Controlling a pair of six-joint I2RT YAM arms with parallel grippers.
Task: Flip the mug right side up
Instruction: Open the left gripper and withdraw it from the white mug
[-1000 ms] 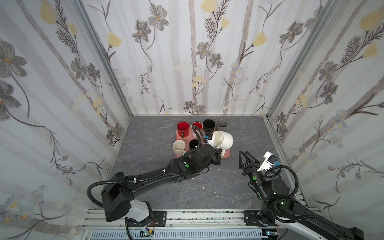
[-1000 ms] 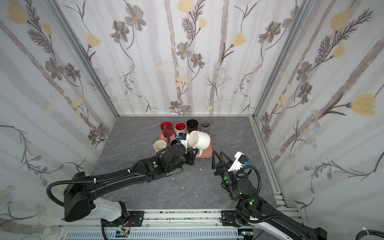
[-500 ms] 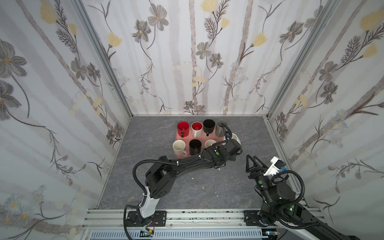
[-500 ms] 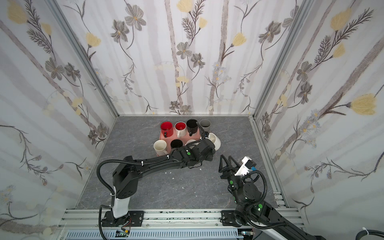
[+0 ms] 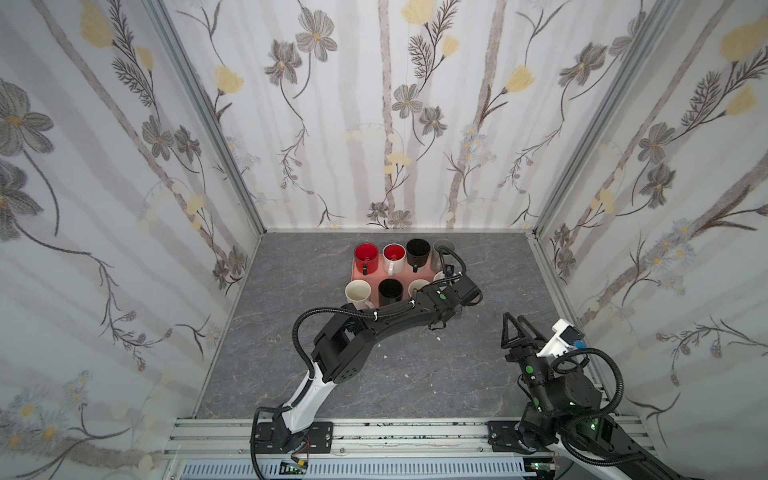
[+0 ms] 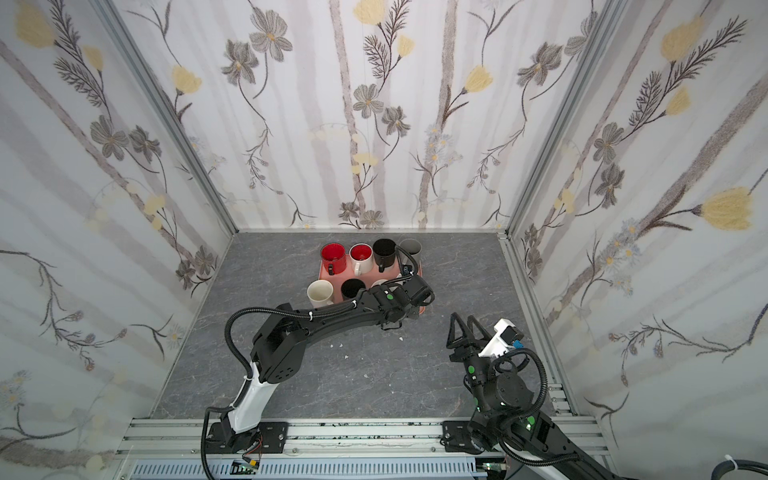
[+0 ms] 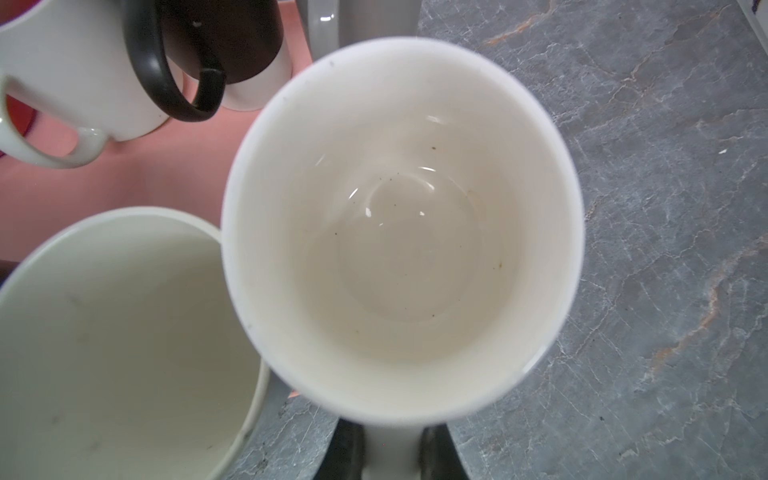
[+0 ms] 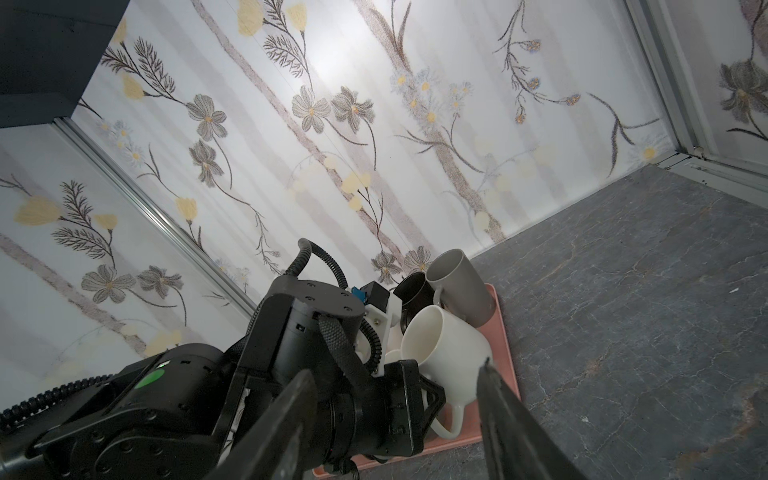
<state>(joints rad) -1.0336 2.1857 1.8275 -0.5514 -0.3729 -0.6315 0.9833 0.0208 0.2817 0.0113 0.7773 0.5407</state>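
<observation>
Next, my left gripper lets go of the white mug on the pink tray's near corner [image 5: 445, 292] in front of the grey mug.
The white mug [image 7: 399, 232] is held, still tilted, just above the near right corner of the pink tray [image 7: 124, 178]; the left wrist view looks straight into its empty inside. My left gripper [image 7: 390, 449] is shut on the mug's handle, one black finger on each side of it. The right wrist view shows the mug [image 8: 449, 357] still tilted, with its base not yet down on the tray [image 8: 505, 332]. In both top views my left gripper [image 5: 461, 286] [image 6: 415, 291] hides most of the mug. My right gripper [image 5: 515, 326] [image 6: 463, 328] [image 8: 395, 370] stands open and empty, over the floor at the near right.
Several other mugs stand mouth up on the tray: red [image 5: 366, 255], white with a red inside [image 5: 394, 255], black [image 5: 417, 251] and grey [image 5: 442, 249] in the far row, cream [image 5: 358, 291], black [image 5: 390, 290] and white [image 5: 417, 286] nearer. Patterned walls enclose the grey floor.
A second ago the left gripper held the mug on its side over the tray; it has since swung right and turned the mug partly mouth up at the tray's near right corner. The right arm drew back slightly.
</observation>
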